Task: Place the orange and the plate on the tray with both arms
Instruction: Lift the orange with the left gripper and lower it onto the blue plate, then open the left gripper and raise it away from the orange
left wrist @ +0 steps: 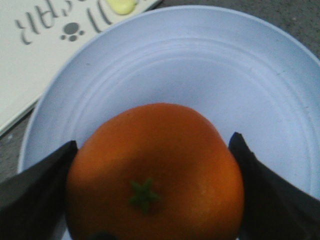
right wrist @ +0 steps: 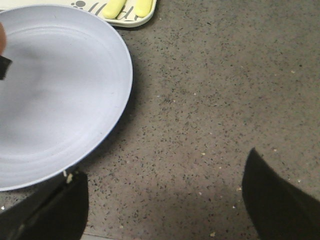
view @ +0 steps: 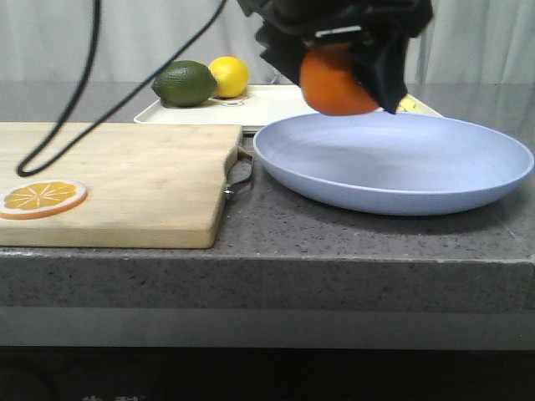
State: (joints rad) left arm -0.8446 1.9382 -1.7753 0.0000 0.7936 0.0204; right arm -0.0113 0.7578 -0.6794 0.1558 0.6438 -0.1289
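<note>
The robot's right gripper will next move to the lavender-blue plate and grab the plate's rim [view: 527,159] [right wrist: 131,75] at the end farthest from the cutting board.
My left gripper [view: 343,71] is shut on the orange [view: 337,82] and holds it in the air above the far part of the lavender-blue plate [view: 393,163]. In the left wrist view the orange [left wrist: 155,175] fills the gap between the black fingers [left wrist: 37,182], stem up, with the plate [left wrist: 200,70] below it. The off-white tray [view: 276,102] lies behind the plate; its printed face shows in the left wrist view [left wrist: 35,50]. My right gripper [right wrist: 165,200] is open and empty over bare countertop beside the plate [right wrist: 50,100]; it does not show in the front view.
A wooden cutting board [view: 125,180] with a metal handle lies at the left and carries an orange slice [view: 42,198]. A green avocado [view: 185,83] and a yellow lemon [view: 228,76] sit on the tray's far left. Yellow pieces [right wrist: 127,7] lie at the tray's corner. A black cable [view: 79,92] hangs over the board.
</note>
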